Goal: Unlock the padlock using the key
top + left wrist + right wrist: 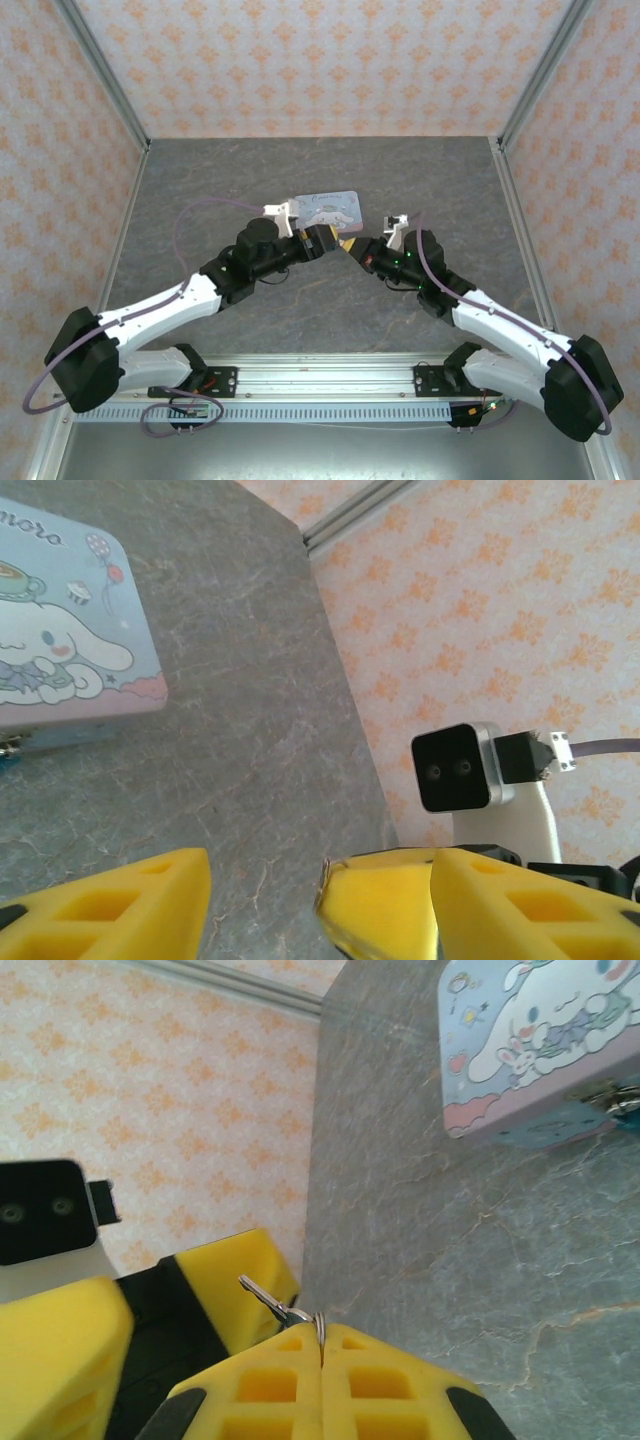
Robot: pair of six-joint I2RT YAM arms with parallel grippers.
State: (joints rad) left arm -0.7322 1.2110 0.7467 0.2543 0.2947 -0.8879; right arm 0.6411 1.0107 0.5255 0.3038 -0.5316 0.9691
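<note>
The robot's right gripper holds the key's ring and the blade slants aside, so the left gripper will steady the blade while the right gripper takes the key's head (294,1315).
My right gripper (321,1345) is shut on the ring of the key (262,1297), and the thin blade sticks out to the left. The blade points at a yellow finger (232,1272) of my left gripper. My left gripper (320,872) stands open around the right gripper's yellow tip (385,905). The key's edge (322,882) shows at that tip, with a gap on its left side. From above, both grippers (328,240) (352,246) meet just in front of the cartoon tin (325,212). A small metal clasp (612,1097) sits on the tin's front wall; the padlock is not clear there.
The pale blue cartoon-printed tin (60,630) (525,1040) lies on the grey marbled table (430,190). Patterned walls with metal frame posts (105,80) close in the table on three sides. The right wrist camera (455,768) sits close behind the grippers.
</note>
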